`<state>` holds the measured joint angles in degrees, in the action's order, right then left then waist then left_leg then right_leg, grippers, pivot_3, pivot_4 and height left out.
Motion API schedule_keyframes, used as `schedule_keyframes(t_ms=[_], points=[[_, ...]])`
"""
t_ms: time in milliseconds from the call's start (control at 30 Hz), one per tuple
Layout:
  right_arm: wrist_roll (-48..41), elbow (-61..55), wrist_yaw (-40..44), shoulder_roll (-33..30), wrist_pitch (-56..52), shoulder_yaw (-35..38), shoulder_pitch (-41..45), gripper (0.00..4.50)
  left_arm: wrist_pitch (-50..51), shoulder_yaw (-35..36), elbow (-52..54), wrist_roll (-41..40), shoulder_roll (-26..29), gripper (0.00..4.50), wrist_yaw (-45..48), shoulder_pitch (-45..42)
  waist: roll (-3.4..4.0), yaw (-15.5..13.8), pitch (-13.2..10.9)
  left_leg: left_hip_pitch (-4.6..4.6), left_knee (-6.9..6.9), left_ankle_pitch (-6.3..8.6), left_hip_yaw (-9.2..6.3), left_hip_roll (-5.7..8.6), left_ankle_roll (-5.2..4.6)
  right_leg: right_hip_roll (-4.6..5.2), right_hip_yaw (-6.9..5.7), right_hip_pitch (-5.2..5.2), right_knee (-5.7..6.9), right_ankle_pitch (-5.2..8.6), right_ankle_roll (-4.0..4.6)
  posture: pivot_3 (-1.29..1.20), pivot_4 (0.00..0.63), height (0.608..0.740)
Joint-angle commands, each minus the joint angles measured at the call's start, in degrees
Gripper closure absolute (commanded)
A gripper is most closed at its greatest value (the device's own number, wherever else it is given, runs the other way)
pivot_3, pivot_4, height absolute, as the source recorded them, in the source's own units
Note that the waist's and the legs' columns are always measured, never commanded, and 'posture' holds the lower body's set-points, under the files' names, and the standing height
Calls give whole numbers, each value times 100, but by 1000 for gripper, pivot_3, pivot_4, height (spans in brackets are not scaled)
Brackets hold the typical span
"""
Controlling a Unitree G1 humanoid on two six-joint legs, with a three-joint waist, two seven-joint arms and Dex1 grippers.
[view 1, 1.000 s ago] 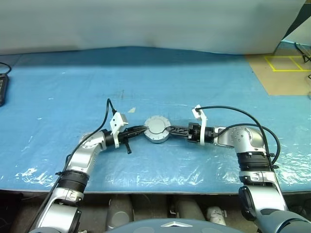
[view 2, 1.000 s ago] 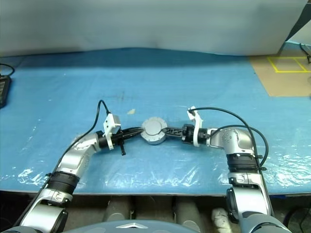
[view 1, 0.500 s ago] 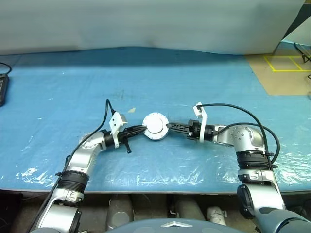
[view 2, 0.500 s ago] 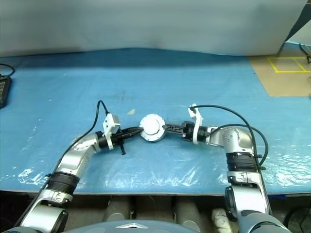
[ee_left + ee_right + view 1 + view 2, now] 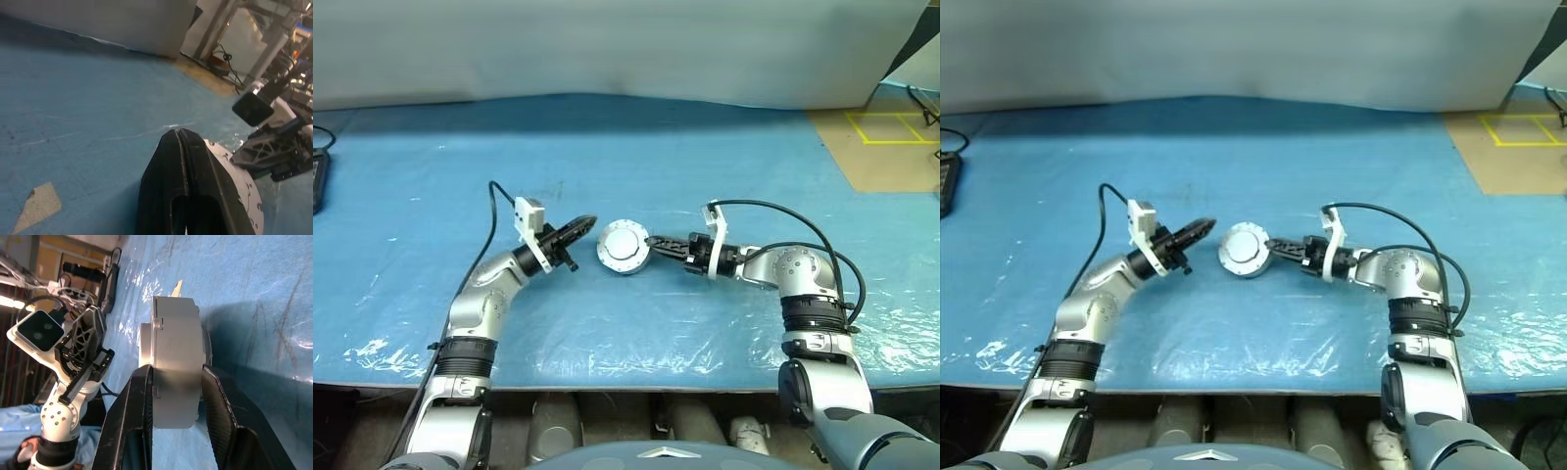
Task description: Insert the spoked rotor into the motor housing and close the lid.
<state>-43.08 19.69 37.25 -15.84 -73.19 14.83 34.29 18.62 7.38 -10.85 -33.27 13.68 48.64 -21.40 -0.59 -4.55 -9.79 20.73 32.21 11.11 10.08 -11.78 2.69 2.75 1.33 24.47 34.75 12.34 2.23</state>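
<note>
My left gripper aims closed fingertips past the motor housing's far side; it should retreat, open wide and grip the housing across its flat sides [image 5: 622, 244].
The motor housing [image 5: 623, 247] is a thick round silver puck at the middle of the blue table, tilted up off the cloth. The lid [image 5: 146, 343] lies on its face, smooth grey side outward. The spoked rotor is hidden. My right gripper [image 5: 646, 243] reaches in from the right and is shut on the housing's two flat sides [image 5: 176, 352]. My left gripper [image 5: 587, 224] is shut on nothing. It hangs raised just left of the housing, a small gap away, with its tips [image 5: 180, 134] pointing past the housing's far side.
A blue plastic sheet [image 5: 636, 157] covers the table, whose front edge runs below both arms. A black device [image 5: 318, 181] lies at the far left edge. A small tan scrap [image 5: 38, 206] lies on the sheet near the left gripper. Tan floor with yellow tape [image 5: 886, 132] shows at the far right.
My left gripper has drawn back from the housing's left edge, risen and rolled. My right gripper has closed tighter on the housing, which has tipped up and shifted slightly left.
</note>
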Motion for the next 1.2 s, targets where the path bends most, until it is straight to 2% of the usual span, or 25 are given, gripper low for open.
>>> schedule_keyframes(t_ms=[33,267,467,600,767,933,967,1200], points=[[-284,121,-269,101,-44,528,263,3424,329,256,242,-397,-59,4500,-203,-100,0,-2,0,3,0,0,0,0,0,0,-1,3,0,0,0,0,150,740],[-480,519,-925,371,45,1281,582,3424,344,429,252,-564,-240,4500,-422,-92,0,-11,-1,42,4,-1,-3,1,1,0,-4,37,2,-2,-2,0,150,740],[-678,504,-1243,564,44,1632,687,3424,500,640,251,-890,-538,4500,-715,-87,0,-11,-1,49,2,-1,-3,-3,1,-4,-11,45,5,-4,-4,0,150,740],[-793,546,-1423,645,171,1896,789,3424,591,770,251,-1139,-700,3568,-863,-86,0,-11,-2,53,3,-1,-3,-2,1,-4,-11,49,5,-6,-5,0,150,740],[-976,699,-1636,680,483,2241,1057,3424,1162,1025,419,-1885,-928,1898,-1094,-76,1,-16,-4,56,5,-1,-3,-2,1,-3,-10,50,5,-5,-4,0,150,740],[-1220,716,-1944,728,568,2505,1286,3424,1353,1195,495,-2204,-1062,201,-1411,-78,1,-1,-4,63,5,-1,-3,-3,1,-6,-10,58,6,-15,-20,0,150,740],[-1301,682,-2008,750,562,2549,1330,3424,1439,1231,500,-2301,-1090,44,-1497,-85,1,-1,-4,64,4,-1,-4,-3,1,-6,-10,58,6,-16,-21,0,150,740],[-2022,288,-2536,1003,436,2698,1595,3424,2490,1445,480,-3413,-1283,44,-2136,-193,1,-2,-5,74,4,-1,-6,-2,2,-8,-12,65,7,-18,-25,0,150,740]])
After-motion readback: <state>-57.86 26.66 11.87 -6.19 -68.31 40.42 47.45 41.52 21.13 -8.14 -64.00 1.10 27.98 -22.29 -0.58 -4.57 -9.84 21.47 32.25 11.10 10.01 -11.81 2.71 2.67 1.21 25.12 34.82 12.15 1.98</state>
